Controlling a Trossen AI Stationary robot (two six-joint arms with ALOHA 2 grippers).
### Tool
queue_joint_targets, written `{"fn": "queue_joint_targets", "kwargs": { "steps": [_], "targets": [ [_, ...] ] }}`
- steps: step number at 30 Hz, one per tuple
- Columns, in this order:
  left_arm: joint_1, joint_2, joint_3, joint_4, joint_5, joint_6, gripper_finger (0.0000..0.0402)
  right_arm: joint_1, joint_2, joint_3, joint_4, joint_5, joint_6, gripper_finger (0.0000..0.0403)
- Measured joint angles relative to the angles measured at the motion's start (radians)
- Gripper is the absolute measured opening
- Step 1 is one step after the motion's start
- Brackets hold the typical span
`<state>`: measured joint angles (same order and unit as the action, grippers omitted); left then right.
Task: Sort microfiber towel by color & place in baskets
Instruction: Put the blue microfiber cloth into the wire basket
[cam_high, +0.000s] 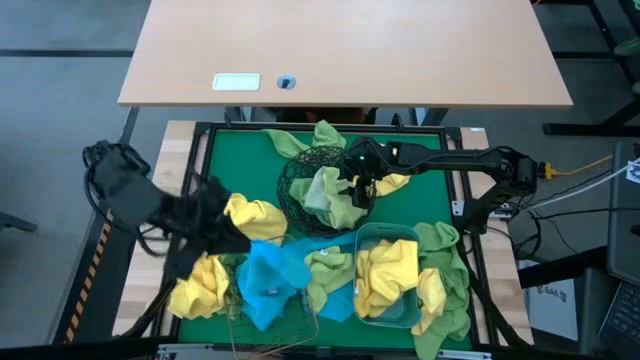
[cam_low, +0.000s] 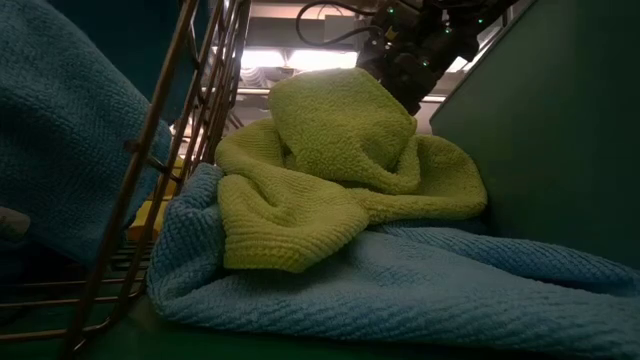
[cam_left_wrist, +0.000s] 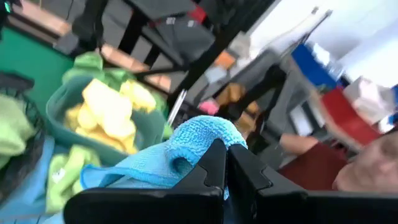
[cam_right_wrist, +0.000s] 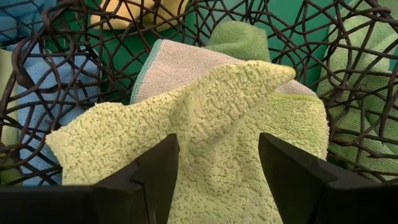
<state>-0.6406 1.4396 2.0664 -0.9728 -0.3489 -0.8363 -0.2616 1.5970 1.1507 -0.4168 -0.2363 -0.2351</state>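
Next, I let go of the sky blue towel with my left gripper inside the copper wire basket (cam_high: 270, 304) at the near edge.
My left gripper (cam_high: 233, 243) is shut on a sky blue towel (cam_high: 266, 276), above the copper wire basket (cam_high: 300, 328) at the near edge; the towel's lower end is lost among other blue cloth there. My right gripper (cam_right_wrist: 217, 162) stands open inside the round black mesh bowl (cam_high: 295, 180), one finger on either side of a hump of a light green towel (cam_right_wrist: 211, 118) that lies in the bowl on pinkish-grey cloth. The bluish plastic tub (cam_high: 408, 236) at the near right holds yellow towels (cam_high: 385, 268). My left gripper pinches a bunched fold of the blue towel (cam_left_wrist: 208, 132) between its two shut fingers (cam_left_wrist: 214, 163); the fold bulges out past the fingertips. The rest of the cloth hangs slack below and behind the fingers. My right gripper: I cannot tell whether its open fingers touch the green towel.
Loose yellow towels (cam_high: 255, 215) (cam_high: 200, 287) lie on the green mat beside my left arm. Green towels (cam_high: 445, 268) are heaped around the tub and beyond the bowl (cam_high: 322, 135). In the low view a green towel (cam_low: 340, 170) lies on a blue one (cam_low: 400, 290) next to the basket's wires (cam_low: 190, 130).
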Motion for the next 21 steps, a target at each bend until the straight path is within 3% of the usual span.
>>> {"fn": "queue_joint_targets", "kwargs": {
  "steps": [15,21],
  "targets": [
    [-0.016,0.239,-0.001,-0.506,0.027,-0.002,0.0000,0.000,0.000,0.055,-0.063,0.000,0.003,0.0222],
    [-0.015,0.370,-0.004,-0.597,0.029,0.005,0.0000,0.000,-0.001,0.116,-0.087,0.000,0.003,0.0222]
  ]
}}
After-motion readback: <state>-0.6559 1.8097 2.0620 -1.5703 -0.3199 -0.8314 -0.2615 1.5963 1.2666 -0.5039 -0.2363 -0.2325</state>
